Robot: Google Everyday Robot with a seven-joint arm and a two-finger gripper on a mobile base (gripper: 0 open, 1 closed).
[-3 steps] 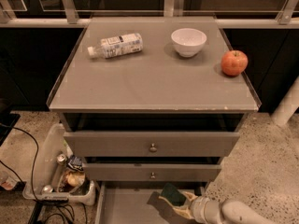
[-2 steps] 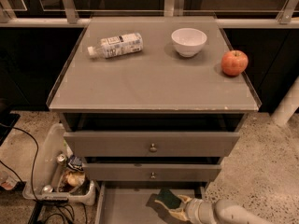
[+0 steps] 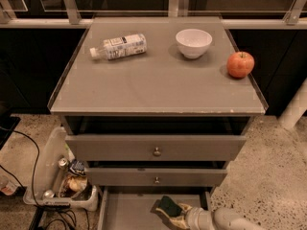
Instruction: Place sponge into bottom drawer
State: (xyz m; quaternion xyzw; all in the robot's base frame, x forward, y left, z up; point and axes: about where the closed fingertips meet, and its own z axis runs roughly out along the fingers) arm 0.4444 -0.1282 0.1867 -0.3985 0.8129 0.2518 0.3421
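Note:
The robot's gripper should release the sponge near the middle of the bottom drawer's grey bottom (image 3: 162, 214).
The bottom drawer (image 3: 124, 212) is pulled open at the foot of the grey cabinet, showing a flat grey floor. The sponge (image 3: 169, 206), dark green on top, is over the drawer's right half, held between the pale fingers of my gripper (image 3: 171, 211). The gripper reaches in from the lower right on its white arm (image 3: 225, 220) and is shut on the sponge. I cannot tell whether the sponge touches the drawer floor.
Two upper drawers with round knobs (image 3: 157, 152) stand shut above. On the cabinet top lie a plastic bottle (image 3: 119, 46), a white bowl (image 3: 194, 42) and a red apple (image 3: 240, 64). A clear bin of clutter (image 3: 62, 178) and cables sit on the floor at left.
The gripper with the sponge has moved a little to the left over the drawer. Nothing else has moved.

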